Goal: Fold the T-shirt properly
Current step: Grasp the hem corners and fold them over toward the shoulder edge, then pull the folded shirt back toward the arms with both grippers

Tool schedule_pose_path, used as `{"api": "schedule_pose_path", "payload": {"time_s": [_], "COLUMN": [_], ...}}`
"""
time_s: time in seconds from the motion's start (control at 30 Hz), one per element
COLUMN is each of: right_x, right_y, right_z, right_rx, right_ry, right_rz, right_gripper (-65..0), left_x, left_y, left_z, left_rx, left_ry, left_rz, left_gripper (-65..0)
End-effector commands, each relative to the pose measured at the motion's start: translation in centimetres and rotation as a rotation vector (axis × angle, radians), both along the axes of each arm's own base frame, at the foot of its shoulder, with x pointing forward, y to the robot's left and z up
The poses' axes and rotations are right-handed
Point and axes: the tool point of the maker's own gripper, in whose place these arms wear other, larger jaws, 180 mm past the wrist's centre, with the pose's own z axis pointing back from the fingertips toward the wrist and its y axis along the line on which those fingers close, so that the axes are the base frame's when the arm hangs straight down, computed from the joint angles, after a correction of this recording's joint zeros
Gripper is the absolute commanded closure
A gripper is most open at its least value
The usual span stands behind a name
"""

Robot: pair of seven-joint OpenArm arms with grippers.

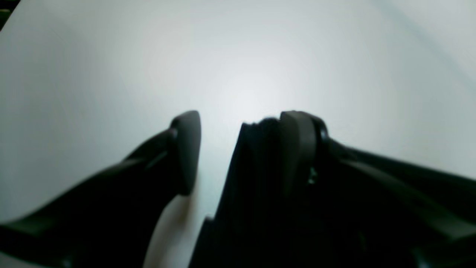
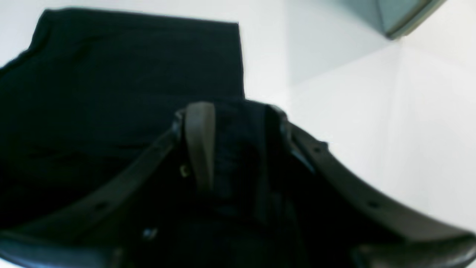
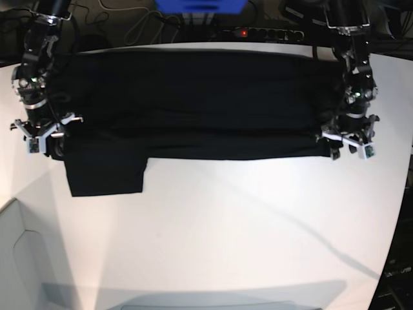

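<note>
The end of the T-shirt's band rests against just one finger of my open left gripper, so it should move inward and close on the band's front edge (image 3: 315, 157).
The black T-shirt (image 3: 193, 103) lies as a long band across the far half of the white table (image 3: 226, 226), with one sleeve (image 3: 106, 171) sticking out toward the front at the left. My right gripper (image 3: 39, 139) is at the band's left end. In the right wrist view, my right gripper (image 2: 234, 111) has its jaws apart, with black fabric (image 2: 130, 63) between them. My left gripper (image 3: 348, 143) is at the band's right end. In the left wrist view, my left gripper (image 1: 243, 119) has its jaws apart, with a fabric edge (image 1: 253, 167) against one finger and bare table between.
A power strip (image 3: 258, 32), cables and a blue object (image 3: 200, 5) lie behind the table's far edge. A pale grey box (image 3: 19, 258) stands at the front left corner. Bare white tabletop fills the near half.
</note>
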Motion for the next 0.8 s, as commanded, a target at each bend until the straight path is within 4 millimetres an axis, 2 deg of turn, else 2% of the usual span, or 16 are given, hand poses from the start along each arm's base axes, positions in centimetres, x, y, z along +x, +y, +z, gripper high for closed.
{"api": "schedule_pose_path", "payload": {"time_s": [0.0, 0.3, 0.43, 0.5, 0.63, 0.67, 0.77], "right_x": [0.7, 0.8, 0.8, 0.9, 0.9, 1.2, 1.7], "right_y": [-0.1, -0.1, -0.1, -0.1, -0.1, -0.1, -0.2], "right_z": [1.5, 1.6, 1.6, 1.7, 1.8, 2.0, 2.6], "right_rx": [-0.012, -0.012, -0.012, -0.012, -0.013, -0.013, -0.014], "right_ry": [-0.05, -0.053, -0.053, -0.054, -0.057, -0.066, -0.083], "right_rz": [0.022, 0.022, 0.022, 0.022, 0.022, 0.022, 0.018], "right_gripper": [-23.3, -23.3, -23.3, -23.3, -23.3, -23.3, -23.3], "left_x": [1.0, 2.1, 2.3, 2.4, 2.3, 2.2, 2.1], "left_y": [0.5, -0.3, -1.7, -2.1, -2.2, -2.2, -2.4], "left_z": [1.4, 0.6, 0.1, -0.1, -0.2, -0.3, -0.1], "left_rx": [0.02, -0.015, -0.017, -0.018, -0.026, -0.027, -0.025], "left_ry": [-0.048, -0.049, -0.032, -0.029, -0.028, -0.025, -0.029], "left_rz": [0.0, 0.012, -0.032, -0.042, -0.039, -0.037, -0.044], "left_gripper": [-32.6, -32.5, -31.4, -24.3, -2.5, 0.0, -0.7]}}
